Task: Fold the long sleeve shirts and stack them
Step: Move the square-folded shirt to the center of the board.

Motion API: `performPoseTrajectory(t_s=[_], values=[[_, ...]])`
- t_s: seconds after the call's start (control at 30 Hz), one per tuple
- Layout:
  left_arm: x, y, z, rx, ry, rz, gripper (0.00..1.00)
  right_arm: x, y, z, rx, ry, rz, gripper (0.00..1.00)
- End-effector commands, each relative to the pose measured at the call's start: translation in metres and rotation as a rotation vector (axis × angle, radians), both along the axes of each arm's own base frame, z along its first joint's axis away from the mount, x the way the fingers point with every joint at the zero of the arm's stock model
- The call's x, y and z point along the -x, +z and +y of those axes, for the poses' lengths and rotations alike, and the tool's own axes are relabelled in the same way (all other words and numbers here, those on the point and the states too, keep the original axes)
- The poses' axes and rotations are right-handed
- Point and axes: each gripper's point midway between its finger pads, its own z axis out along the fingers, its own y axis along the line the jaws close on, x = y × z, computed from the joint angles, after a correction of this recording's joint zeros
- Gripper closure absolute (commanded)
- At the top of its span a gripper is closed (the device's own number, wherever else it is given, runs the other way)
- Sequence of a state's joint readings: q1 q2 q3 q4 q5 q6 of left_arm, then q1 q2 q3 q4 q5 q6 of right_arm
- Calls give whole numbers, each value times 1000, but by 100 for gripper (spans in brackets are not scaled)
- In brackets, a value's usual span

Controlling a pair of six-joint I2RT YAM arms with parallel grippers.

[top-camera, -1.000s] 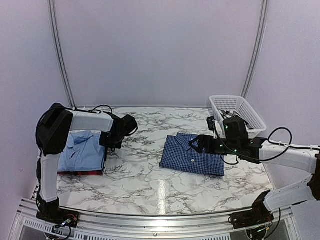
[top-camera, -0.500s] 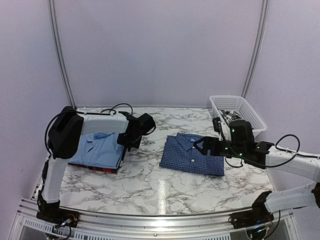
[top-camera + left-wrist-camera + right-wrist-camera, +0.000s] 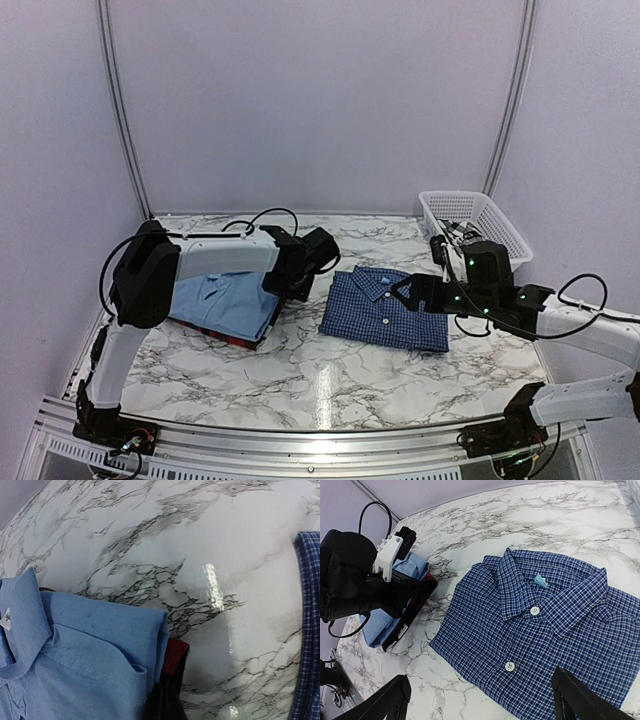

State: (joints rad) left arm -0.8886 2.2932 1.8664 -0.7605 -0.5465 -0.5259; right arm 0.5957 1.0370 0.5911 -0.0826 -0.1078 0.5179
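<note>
The navy check shirt has a side edge toward the white basket. Next, I need to grab the shirt with my right gripper by the middle of its side edge [image 3: 445, 316] [image 3: 635, 661] there.
A folded navy check shirt [image 3: 385, 308] lies mid-table, collar to the back. A folded light blue shirt [image 3: 228, 300] lies on a dark red shirt [image 3: 240, 338] to its left. My left gripper [image 3: 285, 290] is shut on the right edge of this stack; the left wrist view shows the light blue shirt [image 3: 85, 655], the red shirt's edge [image 3: 175, 654] and a black finger [image 3: 167, 702] on it. My right gripper [image 3: 407, 292] is open and empty, hovering over the navy shirt [image 3: 545, 625], fingertips [image 3: 390, 700] spread wide. The black-and-white checked shirt is not clearly in view.
A white lattice basket [image 3: 480, 212] stands at the back right behind my right arm, with something dark inside that I cannot make out. The left gripper [image 3: 365, 587] and its cable sit just left of the navy shirt. Marble table [image 3: 330, 385] in front.
My left gripper has dragged the light blue and dark red stack to the right, close to the navy shirt. My right arm has shifted slightly right, still open.
</note>
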Motion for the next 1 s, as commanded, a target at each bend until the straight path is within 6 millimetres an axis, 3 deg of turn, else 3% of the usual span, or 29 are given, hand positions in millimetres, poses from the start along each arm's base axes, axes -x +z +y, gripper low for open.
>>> performPoseTrajectory(t_s=[0.0, 0.63, 0.77, 0.97], values=[[8, -1, -24, 24, -57, 23, 100, -4, 5, -8, 22, -28, -21, 6], [28, 8, -49, 64, -123, 40, 100, -7, 12, -15, 22, -52, -33, 6], [23, 10, -49, 62, -106, 25, 100, -9, 10, -13, 28, -50, -28, 6], [-4, 5, -40, 77, -18, 10, 100, -11, 12, -13, 28, -52, -27, 6]])
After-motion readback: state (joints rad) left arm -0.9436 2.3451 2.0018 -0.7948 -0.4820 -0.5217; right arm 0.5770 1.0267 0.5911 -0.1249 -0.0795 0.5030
